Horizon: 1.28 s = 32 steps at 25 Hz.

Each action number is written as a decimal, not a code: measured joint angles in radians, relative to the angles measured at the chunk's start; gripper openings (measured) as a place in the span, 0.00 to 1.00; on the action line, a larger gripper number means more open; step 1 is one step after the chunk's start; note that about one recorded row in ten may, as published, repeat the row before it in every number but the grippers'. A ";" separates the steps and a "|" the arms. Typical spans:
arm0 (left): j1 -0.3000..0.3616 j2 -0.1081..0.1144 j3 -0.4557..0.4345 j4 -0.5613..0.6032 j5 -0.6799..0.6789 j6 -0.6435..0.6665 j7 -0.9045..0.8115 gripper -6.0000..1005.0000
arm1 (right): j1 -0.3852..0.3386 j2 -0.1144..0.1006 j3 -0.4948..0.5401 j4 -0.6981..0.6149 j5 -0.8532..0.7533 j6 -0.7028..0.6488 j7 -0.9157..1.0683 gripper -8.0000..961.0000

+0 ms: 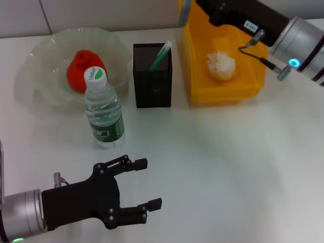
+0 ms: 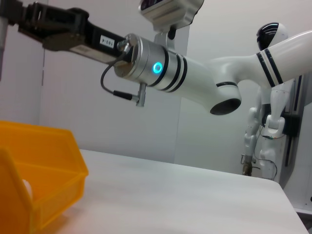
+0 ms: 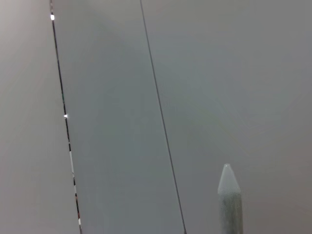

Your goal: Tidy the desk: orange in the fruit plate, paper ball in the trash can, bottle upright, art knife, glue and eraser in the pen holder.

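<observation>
Next, my right gripper lets go of the slim grey bar in the pen holder (image 1: 137, 66), between the green and white stick and the plate.
The orange (image 1: 80, 70) lies in the fruit plate (image 1: 43, 58) at the back left. In front of the plate the bottle (image 1: 104, 109) stands upright. The pen holder (image 1: 152, 78) holds a green and white stick (image 1: 163, 55); whether this is the art knife or the glue I cannot tell. The eraser is out of view. The paper ball (image 1: 221, 65) rests inside the trash can (image 1: 200, 76) (image 2: 41, 180). My left gripper (image 1: 147, 185) hovers open and empty near the front edge, below the bottle. My right gripper (image 1: 215, 11) reaches over the trash can's far side, cut off by the picture's top edge.
A slim grey bar (image 1: 185, 12) hangs beside the right gripper, above the can's back corner, and a pale pointed tip (image 3: 228, 195) shows in the right wrist view. The right arm (image 2: 161, 68) spans the space over the bin. White tabletop (image 1: 228, 167) spreads out front and right.
</observation>
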<state>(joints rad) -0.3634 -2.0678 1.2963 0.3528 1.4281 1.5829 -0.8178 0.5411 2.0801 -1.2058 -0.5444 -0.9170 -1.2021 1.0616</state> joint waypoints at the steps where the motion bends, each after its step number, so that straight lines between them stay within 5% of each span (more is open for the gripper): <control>1: 0.000 0.000 0.000 0.000 0.000 0.000 0.000 0.84 | 0.011 0.000 0.000 0.020 0.004 0.000 -0.007 0.14; 16: 0.002 -0.002 0.001 0.003 0.000 0.013 0.001 0.84 | 0.156 0.006 0.006 0.234 0.016 0.052 -0.137 0.15; 32: 0.001 -0.002 0.005 0.000 0.000 0.012 0.002 0.84 | 0.186 0.012 -0.062 0.286 0.016 0.168 -0.180 0.16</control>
<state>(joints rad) -0.3624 -2.0693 1.3008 0.3532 1.4281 1.5954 -0.8160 0.7275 2.0917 -1.2674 -0.2588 -0.9012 -1.0346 0.8816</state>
